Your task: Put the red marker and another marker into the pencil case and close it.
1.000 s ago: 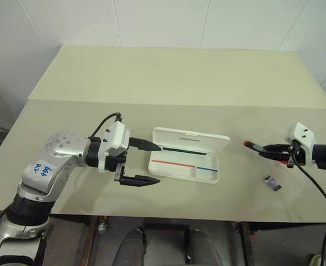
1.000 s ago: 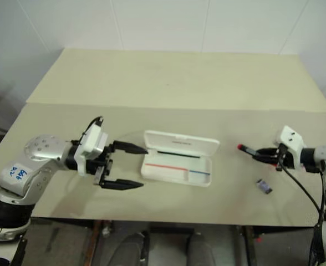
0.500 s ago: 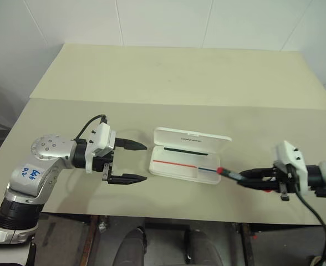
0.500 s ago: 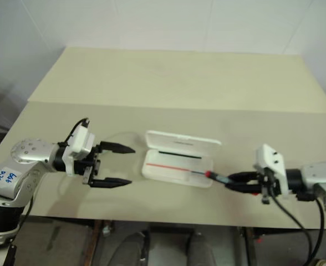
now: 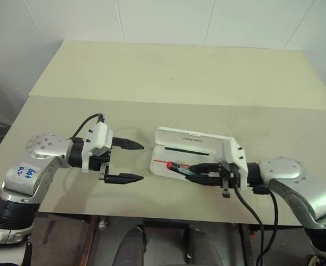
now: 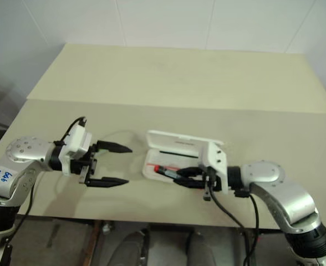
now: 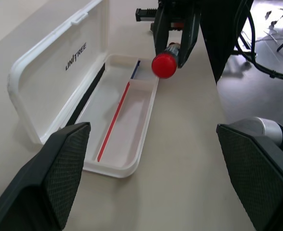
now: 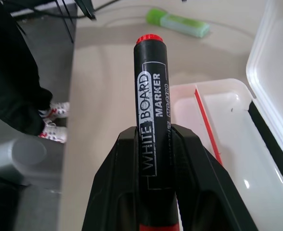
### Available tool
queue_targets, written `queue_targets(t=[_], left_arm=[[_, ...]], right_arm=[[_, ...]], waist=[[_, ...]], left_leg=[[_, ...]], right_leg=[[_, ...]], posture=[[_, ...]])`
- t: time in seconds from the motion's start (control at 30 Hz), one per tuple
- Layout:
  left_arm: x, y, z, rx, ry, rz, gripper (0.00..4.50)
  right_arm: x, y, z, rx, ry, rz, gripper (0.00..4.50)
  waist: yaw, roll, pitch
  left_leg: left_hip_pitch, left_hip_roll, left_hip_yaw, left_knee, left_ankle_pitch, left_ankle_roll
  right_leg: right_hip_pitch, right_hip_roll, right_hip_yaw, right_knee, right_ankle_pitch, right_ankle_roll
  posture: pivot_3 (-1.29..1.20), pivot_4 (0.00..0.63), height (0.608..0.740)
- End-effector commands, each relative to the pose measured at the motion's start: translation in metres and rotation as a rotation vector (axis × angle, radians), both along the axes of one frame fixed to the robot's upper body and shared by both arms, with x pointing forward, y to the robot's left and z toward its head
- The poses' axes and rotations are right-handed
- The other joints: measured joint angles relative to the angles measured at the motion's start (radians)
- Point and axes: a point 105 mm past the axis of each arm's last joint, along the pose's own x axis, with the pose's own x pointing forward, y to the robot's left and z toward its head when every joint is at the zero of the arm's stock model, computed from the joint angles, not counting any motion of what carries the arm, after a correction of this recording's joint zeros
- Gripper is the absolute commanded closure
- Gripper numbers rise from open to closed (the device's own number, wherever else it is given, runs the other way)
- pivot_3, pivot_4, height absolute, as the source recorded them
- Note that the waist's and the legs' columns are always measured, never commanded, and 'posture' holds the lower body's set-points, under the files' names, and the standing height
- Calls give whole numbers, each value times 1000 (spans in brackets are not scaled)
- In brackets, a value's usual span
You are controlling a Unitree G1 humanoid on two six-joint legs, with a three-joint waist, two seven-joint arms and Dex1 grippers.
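Note:
My right gripper is going to set the red marker down in the tray (image 5: pixel 183 157) (image 8: pixel 257 185), in the spot between the red line and the white lid. The marker is held low by the tray's near edge.
The pencil case (image 5: pixel 192 138) lies open mid-table, with its white lid (image 7: pixel 59 77) folded back and a red line in the tray (image 7: pixel 124 139). My right gripper (image 5: pixel 195 169) is shut on the red marker (image 8: pixel 151 106), a black whiteboard marker with a red cap (image 7: pixel 164 65). It holds the marker low over the tray, cap pointing toward my left gripper. My left gripper (image 5: pixel 142 162) stands open just left of the case, with nothing between its fingers (image 7: pixel 59 168). The other marker (image 8: pixel 177 23), short and light green, lies on the table beyond the case's left end.
The table (image 5: pixel 168 77) is pale, with a seam across it and a white tiled wall behind. A black cable (image 5: pixel 246 205) hangs from my right wrist over the front edge. Floor shows past the table's near edge (image 8: pixel 35 96).
My right gripper has swept left from the table's right side, carrying the red marker to above the case's tray. My left gripper has drawn slightly away from the case's left end.

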Motion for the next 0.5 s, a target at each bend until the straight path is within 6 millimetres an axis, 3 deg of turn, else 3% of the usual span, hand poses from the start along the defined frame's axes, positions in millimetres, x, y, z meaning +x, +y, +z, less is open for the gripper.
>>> queue_targets(t=[0.03,0.27,0.5], left_arm=[[-2,-2,10,2,-51,-2,0],[-4,-7,10,-11,-51,1,0],[-4,-10,10,-21,-51,9,0]], right_arm=[[11,11,-4,-36,-93,42,3922],[42,28,-10,-115,-240,78,3922],[58,28,-8,-159,-300,86,3922]], waist=[[-4,0,0],[-4,0,0],[-2,0,0]], left_leg=[[0,0,0,0,0,0],[1,4,0,3,0,-1],[0,9,0,3,0,-3]], right_leg=[[0,0,0,0,0,0],[0,4,1,2,0,-1],[-3,11,3,7,-1,-4]], posture=[[0,150,740],[0,150,740],[0,150,740]])
